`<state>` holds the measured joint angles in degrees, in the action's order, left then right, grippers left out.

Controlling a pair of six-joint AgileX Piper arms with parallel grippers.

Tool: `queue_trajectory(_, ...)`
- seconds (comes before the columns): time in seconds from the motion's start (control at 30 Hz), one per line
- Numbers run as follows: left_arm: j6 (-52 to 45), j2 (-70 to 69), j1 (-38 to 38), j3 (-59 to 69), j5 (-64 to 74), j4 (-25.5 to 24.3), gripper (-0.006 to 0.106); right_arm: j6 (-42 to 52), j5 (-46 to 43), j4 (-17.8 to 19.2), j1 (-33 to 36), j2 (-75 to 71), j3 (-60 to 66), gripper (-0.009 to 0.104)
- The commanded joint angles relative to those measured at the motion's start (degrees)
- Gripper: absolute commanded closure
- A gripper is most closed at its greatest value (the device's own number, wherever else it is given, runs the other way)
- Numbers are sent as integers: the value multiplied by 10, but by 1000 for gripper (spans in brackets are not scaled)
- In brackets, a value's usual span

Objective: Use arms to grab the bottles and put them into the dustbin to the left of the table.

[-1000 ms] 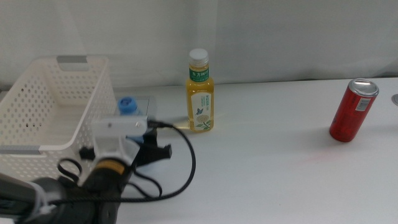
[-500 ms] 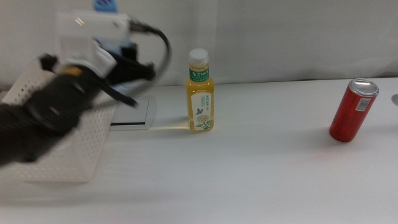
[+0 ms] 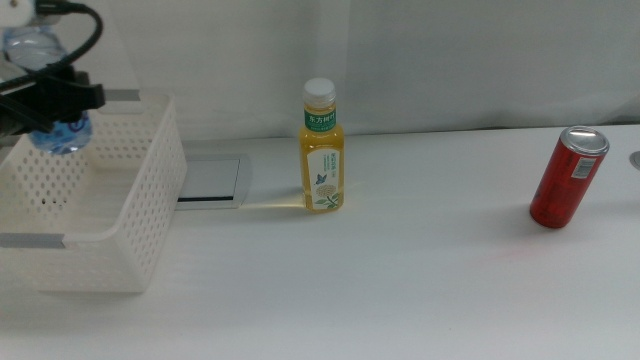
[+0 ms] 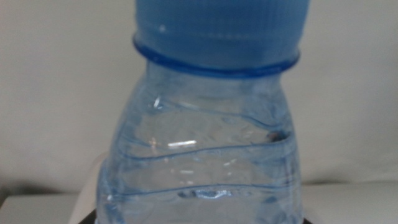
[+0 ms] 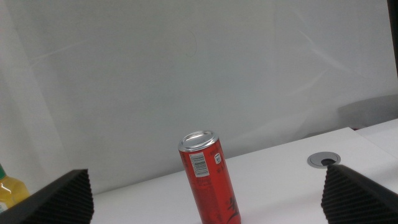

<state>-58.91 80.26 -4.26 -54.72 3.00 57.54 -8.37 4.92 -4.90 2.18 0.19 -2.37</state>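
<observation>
The clear water bottle will go down from my left gripper into the white dustbin's near corner [image 3: 100, 220] toward the yellow bottle.
My left gripper [image 3: 52, 95] is shut on the clear water bottle [image 3: 45, 75] and holds it in the air over the open top of the white basket [image 3: 140, 215] at the far left. The bottle [image 4: 199, 155] and its blue cap [image 4: 221, 31] fill the left wrist view. The yellow bottle [image 3: 322, 150] with a white cap stands upright mid-table, untouched. My right gripper [image 5: 206, 183] is out of the middle view. It stands open, its jaws wide apart and nothing between them, facing a red can [image 5: 209, 177]. The yellow bottle [image 5: 9, 193] just shows at that view's edge.
A red soda can [image 3: 567, 177] stands upright at the right of the white table [image 3: 420, 290]. A grey-rimmed panel [image 3: 210, 180] lies flat between the basket and the yellow bottle. A white curtain backs the table.
My left gripper has lifted the water bottle off the table by the panel, swung it up and to the left, and now holds it over the basket. The yellow bottle and the can have not moved.
</observation>
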Motion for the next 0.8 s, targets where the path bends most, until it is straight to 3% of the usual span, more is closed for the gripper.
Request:
queue_trajectory(0.0,0,6,-20,-6,7,-2,103,2,-5,1,-4,-18,4,-8)
queue_trajectory(0.77,-4,168,-32,-6,44,-2,103,2,-4,1,-4,-18,4,-8)
